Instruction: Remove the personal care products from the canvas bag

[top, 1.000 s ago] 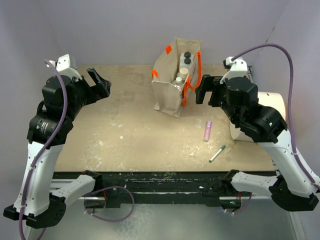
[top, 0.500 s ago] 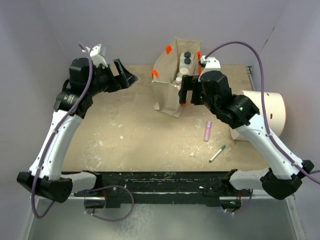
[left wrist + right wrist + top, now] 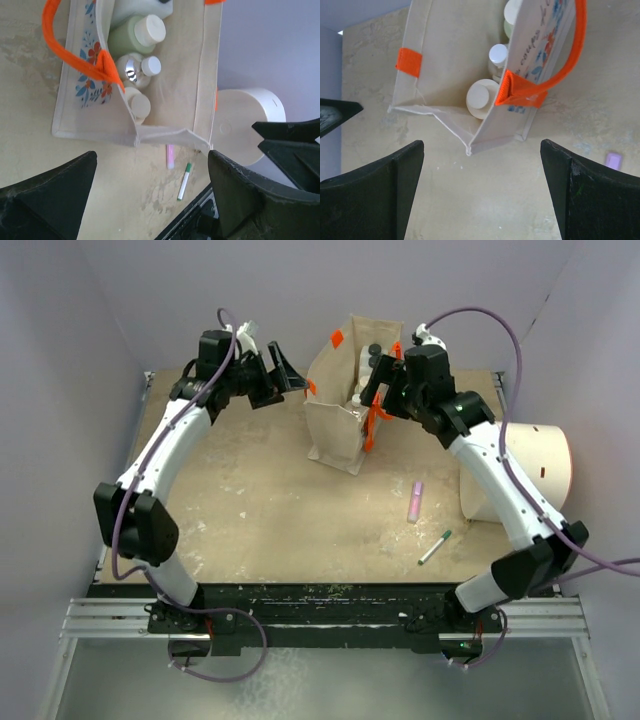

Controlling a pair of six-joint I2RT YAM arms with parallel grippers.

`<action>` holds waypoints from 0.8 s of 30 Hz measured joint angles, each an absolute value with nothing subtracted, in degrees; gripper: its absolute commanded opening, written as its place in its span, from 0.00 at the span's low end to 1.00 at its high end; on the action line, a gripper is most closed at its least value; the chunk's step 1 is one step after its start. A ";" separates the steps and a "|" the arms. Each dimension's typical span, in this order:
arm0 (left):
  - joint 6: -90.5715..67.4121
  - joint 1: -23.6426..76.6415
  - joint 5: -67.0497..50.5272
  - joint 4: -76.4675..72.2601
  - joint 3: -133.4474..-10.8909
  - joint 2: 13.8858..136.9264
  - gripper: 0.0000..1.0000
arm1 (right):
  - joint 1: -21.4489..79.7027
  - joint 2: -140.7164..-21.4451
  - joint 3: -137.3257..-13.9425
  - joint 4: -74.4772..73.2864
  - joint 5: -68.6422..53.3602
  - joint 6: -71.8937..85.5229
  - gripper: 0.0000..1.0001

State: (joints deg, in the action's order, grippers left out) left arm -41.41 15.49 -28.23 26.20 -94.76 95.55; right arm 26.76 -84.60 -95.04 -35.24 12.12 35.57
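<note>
The canvas bag has a near top corner [image 3: 308, 400] [image 3: 137, 142] in front of the orange handle on its flowered side, and my left gripper needs to close there next.
The canvas bag [image 3: 336, 405] stands upright at the back middle of the table, with orange handles. Inside it are white bottles with black caps [image 3: 374, 355] and a pale-capped bottle [image 3: 357, 398]. The left wrist view looks down into the bag [image 3: 175, 100] at an olive cylinder with a cream cap [image 3: 149, 29], a small white-capped bottle [image 3: 151, 65] and a cream-capped bottle [image 3: 140, 106]. My left gripper [image 3: 285, 375] is open and empty just left of the bag's top. My right gripper [image 3: 378, 382] is open and empty at the bag's right top edge, above a cream-capped bottle [image 3: 482, 97].
A pink tube [image 3: 415, 501] and a green pen [image 3: 434, 547] lie on the table right of the bag. A large white cylinder [image 3: 520, 470] lies at the right edge. Purple walls close the back and sides.
Both arms have reached down and inward to the bag. The left gripper came from the far left to the bag's left top. The right gripper moved to its right top edge.
</note>
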 measured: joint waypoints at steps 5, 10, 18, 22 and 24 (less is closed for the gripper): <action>-43.00 15.46 -28.53 27.42 -103.77 104.57 0.88 | 25.85 -91.13 -99.55 -35.00 9.74 38.59 0.96; -42.92 15.44 -28.29 32.10 -111.26 111.13 0.78 | 23.49 -95.11 -99.63 -35.55 6.37 43.16 0.85; -42.48 16.32 -28.03 39.51 -113.47 115.22 0.75 | 20.12 -100.36 -99.18 -36.99 -0.84 46.46 0.64; -42.35 18.33 -27.88 41.15 -113.47 115.50 0.68 | 20.25 -102.74 -98.87 -37.95 -5.85 46.30 0.50; -42.22 19.49 -27.92 41.67 -113.47 115.50 0.61 | 20.29 -103.31 -98.85 -38.28 -7.84 45.41 0.42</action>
State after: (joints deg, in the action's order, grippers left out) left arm -42.22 19.49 -27.92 41.67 -113.47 115.50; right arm 20.29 -103.31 -98.85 -38.28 -7.84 45.41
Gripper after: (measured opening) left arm 0.692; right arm 0.534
